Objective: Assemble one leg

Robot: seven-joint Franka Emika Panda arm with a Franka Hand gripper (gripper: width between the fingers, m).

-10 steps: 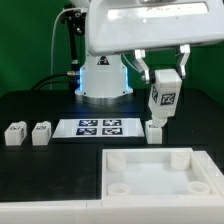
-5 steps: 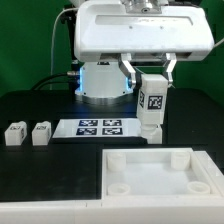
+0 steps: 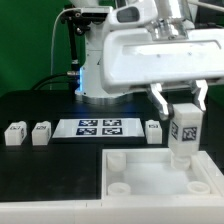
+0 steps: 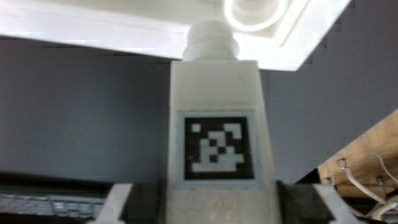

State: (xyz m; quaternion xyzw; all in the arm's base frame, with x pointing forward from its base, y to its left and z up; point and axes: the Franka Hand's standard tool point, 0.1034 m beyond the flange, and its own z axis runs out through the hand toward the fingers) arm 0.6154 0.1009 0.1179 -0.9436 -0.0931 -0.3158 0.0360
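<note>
Next, my gripper lets go of the white leg upright in the front socket of the white panel (image 3: 198,187) (image 4: 258,11), farthest from the paired legs.
My gripper (image 3: 182,98) is shut on a white leg (image 3: 185,132) with a black-and-white tag, held upright above the far right corner of the large white panel (image 3: 150,172) with round sockets. In the wrist view the leg (image 4: 217,120) fills the middle, its narrow tip pointing at a round socket (image 4: 262,12) of the panel. Three more legs lie on the table: two at the exterior view's left (image 3: 14,133) (image 3: 41,132) and one (image 3: 153,131) beside the marker board.
The marker board (image 3: 100,127) lies flat on the black table behind the panel. The robot base (image 3: 90,80) stands at the back. A green wall is behind.
The gripper has carried the leg toward the exterior view's right and forward, from above the marker board's end to over the panel's far right corner.
</note>
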